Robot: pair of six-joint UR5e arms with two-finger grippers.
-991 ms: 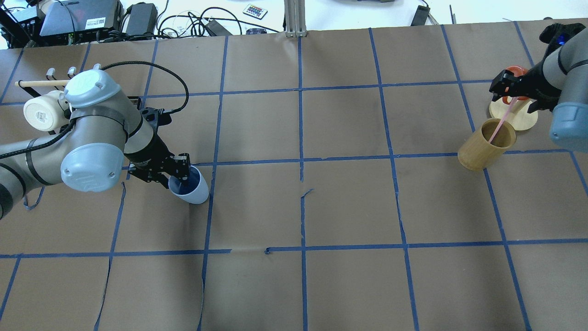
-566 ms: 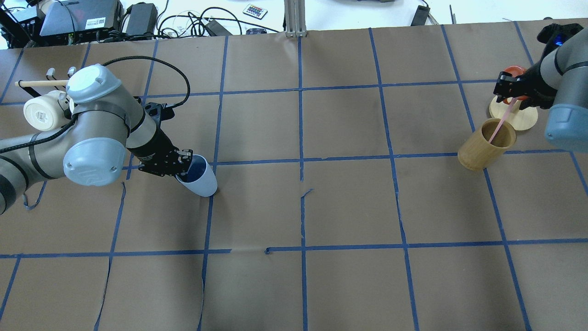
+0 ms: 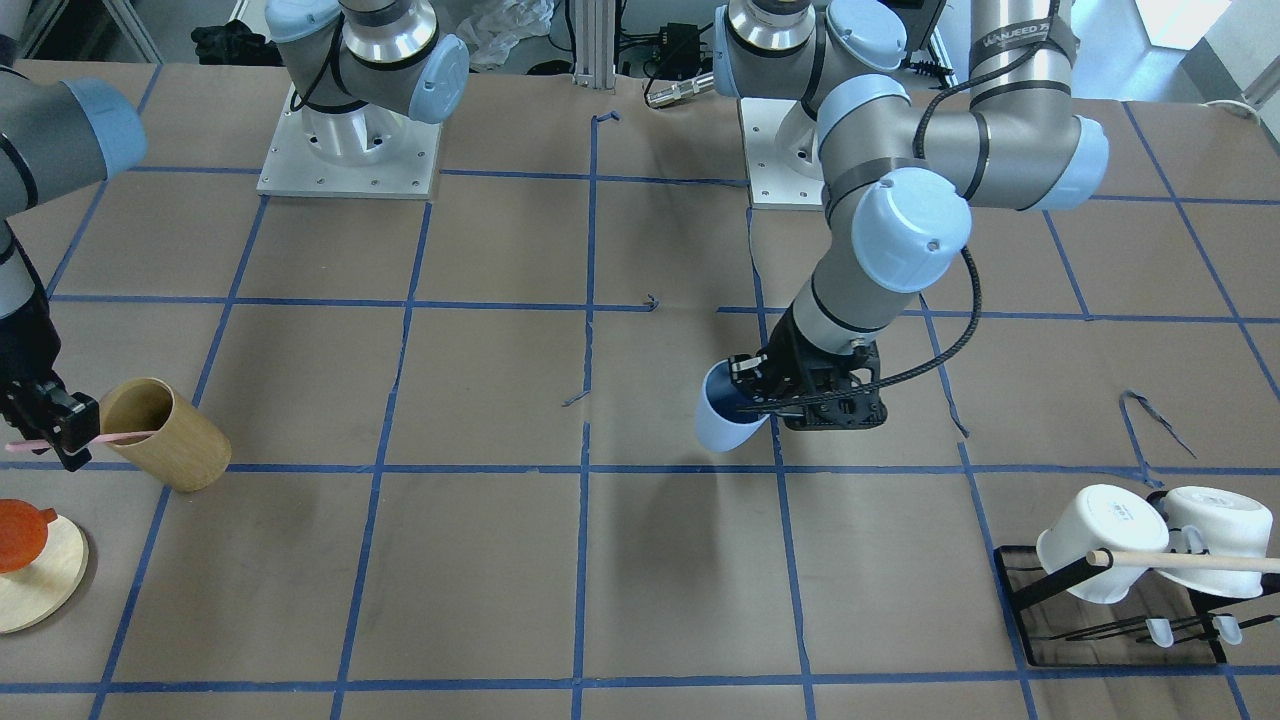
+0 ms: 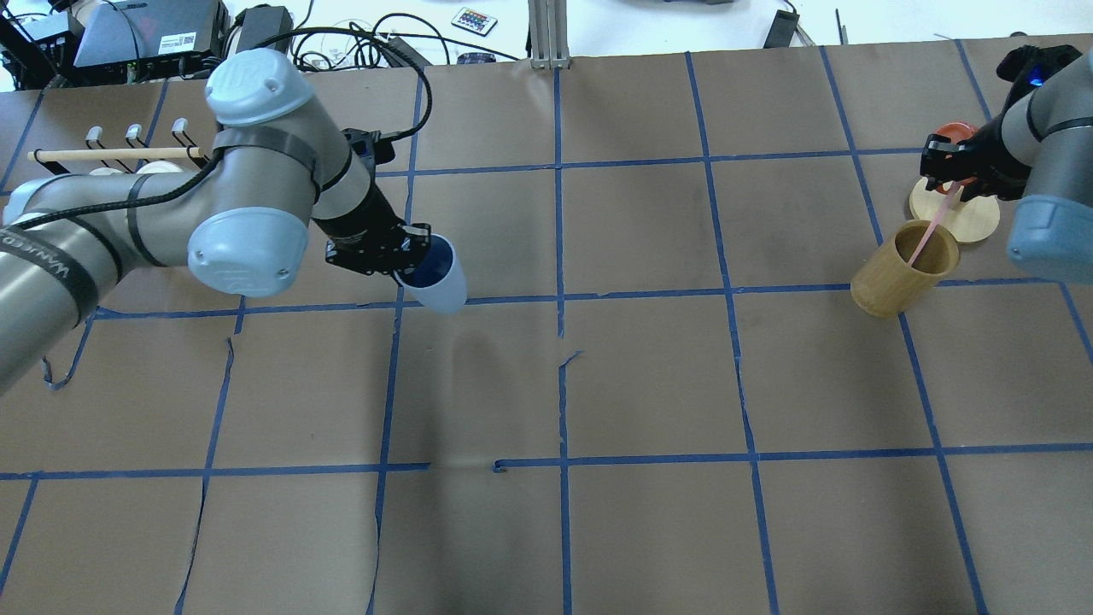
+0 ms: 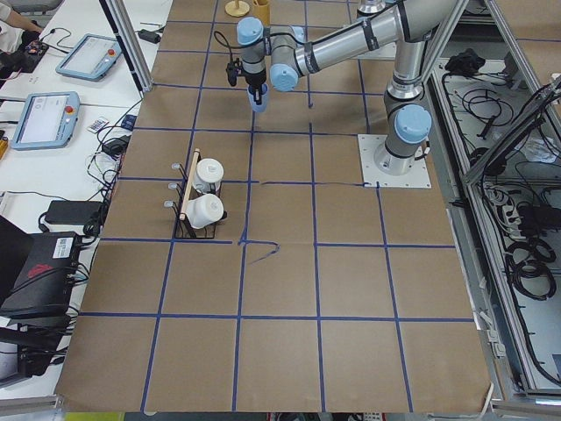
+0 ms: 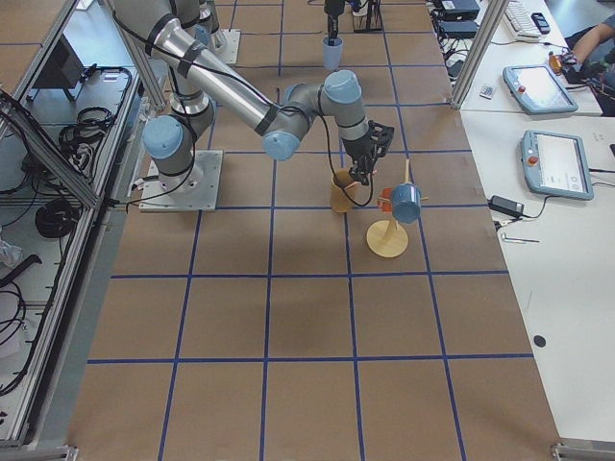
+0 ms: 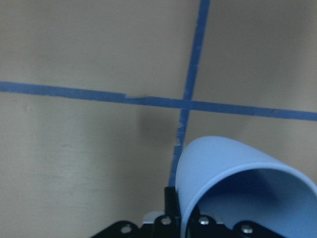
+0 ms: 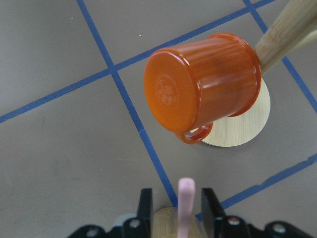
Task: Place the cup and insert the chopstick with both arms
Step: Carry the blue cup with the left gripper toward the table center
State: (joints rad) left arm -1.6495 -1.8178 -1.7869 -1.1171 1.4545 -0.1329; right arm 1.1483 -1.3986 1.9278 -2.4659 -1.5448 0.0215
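My left gripper puts the light-blue cup down on the next blue tape crossing (image 3: 591, 493) toward the tan wooden cylinder.
The light-blue cup (image 4: 437, 280) hangs tilted in my left gripper (image 4: 408, 260), clear of the table, just left of the middle. My left gripper is shut on its rim. The cup also shows in the front view (image 3: 722, 418) and the left wrist view (image 7: 233, 183). The pale-pink chopstick (image 4: 931, 224) leans with its lower end inside a tan wooden cylinder (image 4: 897, 275) at the right. My right gripper (image 4: 949, 175) is closing around its upper end. In the right wrist view the stick (image 8: 185, 203) stands between the two fingers (image 8: 145, 208).
An orange mug (image 8: 203, 84) hangs on a wooden stand with a round base (image 4: 973, 224), just behind the cylinder. A black rack (image 3: 1040, 585) with white mugs (image 3: 1098, 545) and a wooden dowel (image 4: 111, 155) stands at the far left. Blue tape lines cross the brown table.
My left arm has lifted the cup and carried it right and away from the robot. My right gripper has barely shifted, and the chopstick still leans in the cylinder.
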